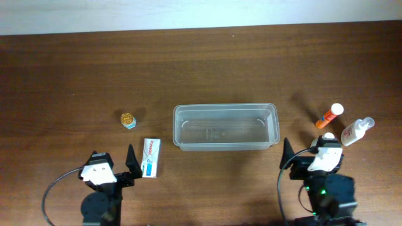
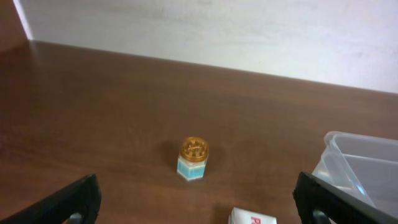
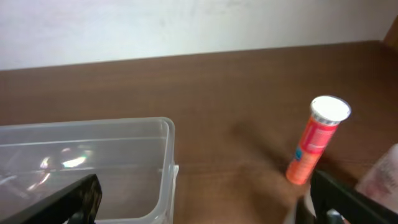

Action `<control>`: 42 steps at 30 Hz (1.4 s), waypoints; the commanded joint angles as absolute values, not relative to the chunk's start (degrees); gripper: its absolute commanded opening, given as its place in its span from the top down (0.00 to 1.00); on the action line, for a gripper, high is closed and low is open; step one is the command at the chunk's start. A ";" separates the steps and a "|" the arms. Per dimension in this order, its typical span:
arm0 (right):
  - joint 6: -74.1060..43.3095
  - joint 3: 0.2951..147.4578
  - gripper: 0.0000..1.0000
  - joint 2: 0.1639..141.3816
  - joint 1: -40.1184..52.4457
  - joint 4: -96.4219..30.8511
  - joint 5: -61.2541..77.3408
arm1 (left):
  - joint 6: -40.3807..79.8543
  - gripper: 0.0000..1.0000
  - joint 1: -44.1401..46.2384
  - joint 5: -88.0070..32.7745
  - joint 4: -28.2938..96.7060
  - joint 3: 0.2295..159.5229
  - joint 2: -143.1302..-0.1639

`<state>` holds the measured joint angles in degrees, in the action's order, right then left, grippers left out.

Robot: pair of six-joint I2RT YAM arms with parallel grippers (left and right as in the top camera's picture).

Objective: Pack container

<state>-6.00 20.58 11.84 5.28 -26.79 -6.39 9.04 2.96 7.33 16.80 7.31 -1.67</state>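
Next, I should close my right gripper on the small dark bottle's white cap (image 1: 328, 136), near the orange tube.
The clear plastic container (image 1: 226, 126) sits empty at the table's middle; it also shows in the left wrist view (image 2: 360, 165) and the right wrist view (image 3: 87, 155). A small jar with an orange lid (image 1: 127, 119) (image 2: 193, 158) and a white medicine box (image 1: 151, 157) (image 2: 252, 217) lie to its left. An orange tube with a white cap (image 1: 330, 116) (image 3: 316, 140) and a white bottle (image 1: 356, 131) (image 3: 380, 174) lie to its right. My left gripper (image 1: 113, 171) (image 2: 199, 208) is open and empty to the left of the box. My right gripper (image 1: 308, 154) (image 3: 205, 202) is open and empty near the container's right end.
The brown wooden table (image 1: 75, 75) runs to a pale wall at the back (image 2: 217, 31). Black cables loop by each arm's base at the front edge (image 1: 53, 188).
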 commanded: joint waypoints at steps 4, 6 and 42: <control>-10.07 40.45 0.02 26.85 4.73 -39.90 -7.03 | 8.27 0.00 2.72 6.90 24.29 23.18 -10.63; -11.31 46.00 0.02 32.25 4.73 -44.88 -7.16 | 8.27 0.00 2.72 6.90 27.55 27.49 -15.05; -11.18 65.14 0.22 91.61 -24.03 -62.76 5.45 | 8.27 0.00 2.72 -3.49 45.06 48.16 -52.16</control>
